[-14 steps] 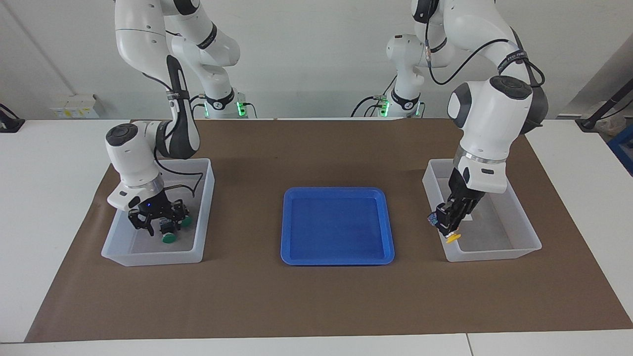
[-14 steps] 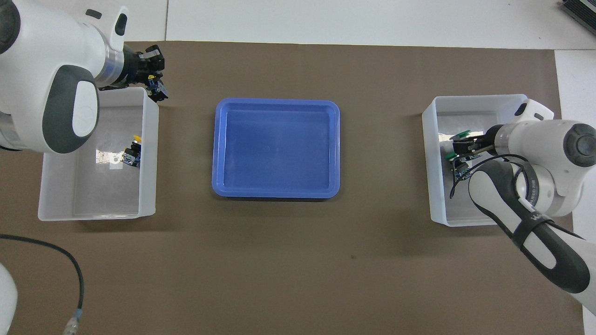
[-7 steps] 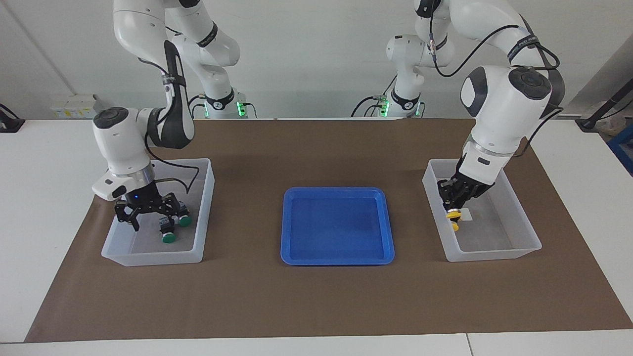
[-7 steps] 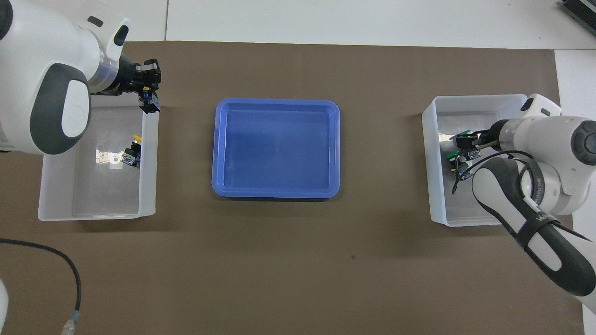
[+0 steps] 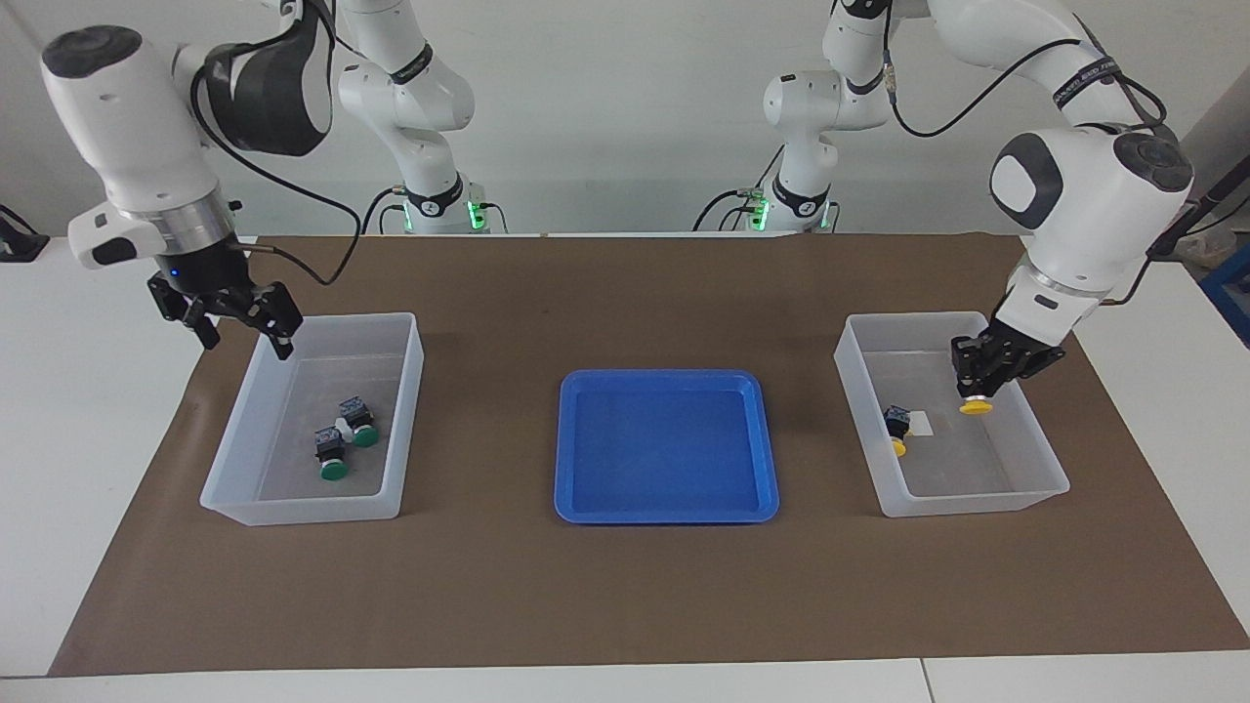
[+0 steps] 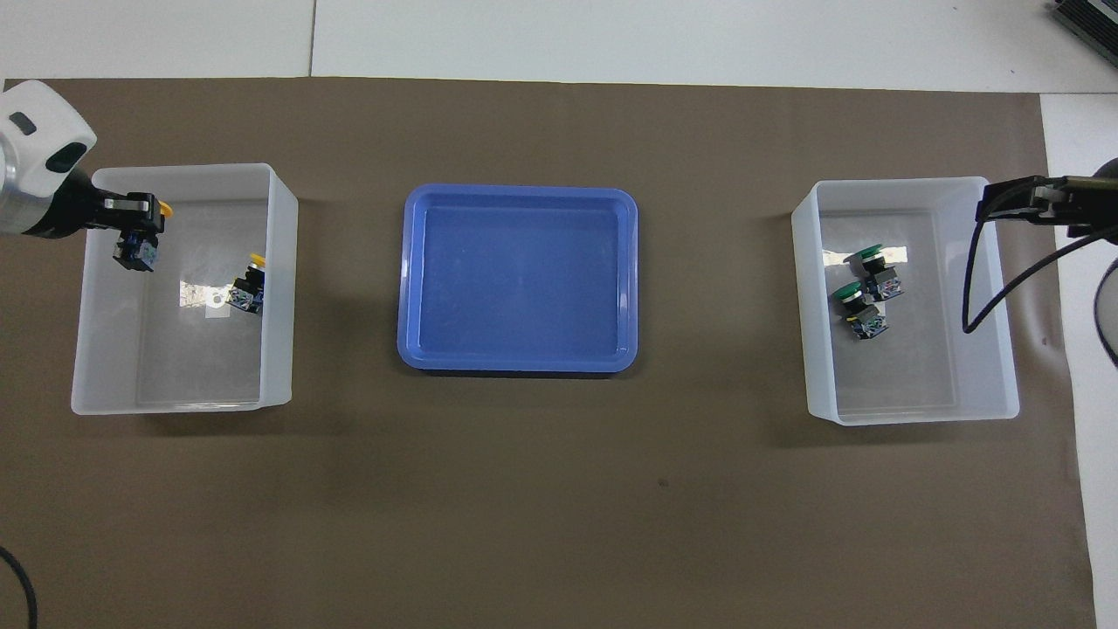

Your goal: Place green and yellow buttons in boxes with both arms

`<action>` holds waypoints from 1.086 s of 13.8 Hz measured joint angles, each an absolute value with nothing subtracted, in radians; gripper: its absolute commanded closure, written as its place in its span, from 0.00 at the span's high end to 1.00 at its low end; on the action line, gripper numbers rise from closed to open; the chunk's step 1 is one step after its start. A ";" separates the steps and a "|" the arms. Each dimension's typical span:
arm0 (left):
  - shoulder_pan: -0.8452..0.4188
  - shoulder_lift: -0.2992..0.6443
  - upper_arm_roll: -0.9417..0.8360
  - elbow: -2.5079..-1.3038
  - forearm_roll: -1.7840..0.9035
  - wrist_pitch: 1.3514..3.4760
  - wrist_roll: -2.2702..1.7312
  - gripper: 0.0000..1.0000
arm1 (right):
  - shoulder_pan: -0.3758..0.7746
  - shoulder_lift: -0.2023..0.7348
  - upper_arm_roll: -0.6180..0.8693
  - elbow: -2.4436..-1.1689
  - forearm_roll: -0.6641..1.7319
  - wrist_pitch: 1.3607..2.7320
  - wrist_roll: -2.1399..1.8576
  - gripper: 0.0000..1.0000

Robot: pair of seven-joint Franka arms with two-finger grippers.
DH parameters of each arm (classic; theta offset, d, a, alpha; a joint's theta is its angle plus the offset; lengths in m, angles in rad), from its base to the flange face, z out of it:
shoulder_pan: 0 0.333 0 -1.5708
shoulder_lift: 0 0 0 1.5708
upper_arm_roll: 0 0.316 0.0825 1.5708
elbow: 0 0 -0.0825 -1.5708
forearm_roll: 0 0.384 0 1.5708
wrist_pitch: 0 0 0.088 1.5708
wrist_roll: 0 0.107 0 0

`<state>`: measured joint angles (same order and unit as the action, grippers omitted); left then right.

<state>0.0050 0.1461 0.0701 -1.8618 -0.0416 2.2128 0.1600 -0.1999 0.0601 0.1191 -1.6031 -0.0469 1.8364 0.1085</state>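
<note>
The yellow button in my left gripper needs to be released on the bottom of the box (image 6: 189,299) beside the white label, across from the other yellow button.
My left gripper (image 5: 979,385) (image 6: 131,225) is shut on a yellow button (image 5: 975,407) (image 6: 137,253), cap down, low over the box (image 5: 977,508) (image 6: 175,406) at the left arm's end. It hangs close to that box's outer wall. A second yellow button (image 5: 895,430) (image 6: 247,286) lies on that box's floor beside a white label. Two green buttons (image 5: 337,459) (image 6: 873,262) lie side by side in the other box (image 5: 303,510) (image 6: 917,418). My right gripper (image 5: 241,327) (image 6: 1004,199) is open, holds nothing, and is raised over that box's outer rim.
A shallow blue tray (image 5: 664,444) (image 6: 520,275) sits on the brown mat midway between the two boxes, with nothing in it. White tabletop borders the mat at both ends. A black cable hangs from the right arm over its box.
My left gripper carried the yellow button from over the box's tray-side wall across toward its outer wall. My right gripper rose out of its box, away from the green buttons.
</note>
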 measured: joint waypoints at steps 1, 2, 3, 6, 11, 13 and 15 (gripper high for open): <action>0.019 0.126 0.070 -1.949 -0.043 2.306 0.169 0.00 | -0.200 0.060 0.127 -1.571 -0.047 1.795 0.109 1.00; 0.026 0.111 0.070 -2.014 -0.043 2.369 0.172 0.00 | -0.200 0.060 0.134 -1.554 -0.047 1.766 0.110 1.00; 0.030 0.103 0.069 -2.046 -0.043 2.394 0.172 0.00 | -0.199 0.060 0.137 -1.551 -0.047 1.750 0.110 1.00; 0.041 0.095 0.069 -2.084 -0.043 2.411 0.173 0.00 | -0.200 0.062 0.138 -1.551 -0.047 1.730 0.110 1.00; 0.040 0.176 0.057 -2.186 -0.043 2.617 0.175 0.17 | -0.205 0.062 0.138 -1.551 -0.047 1.698 0.110 1.00; 0.040 0.193 0.057 -2.185 -0.043 2.632 0.175 0.86 | -0.208 0.062 0.138 -1.551 -0.047 1.698 0.110 1.00; 0.040 0.193 0.057 -2.182 -0.043 2.632 0.175 0.95 | -0.204 0.061 0.138 -1.551 -0.047 1.693 0.110 1.00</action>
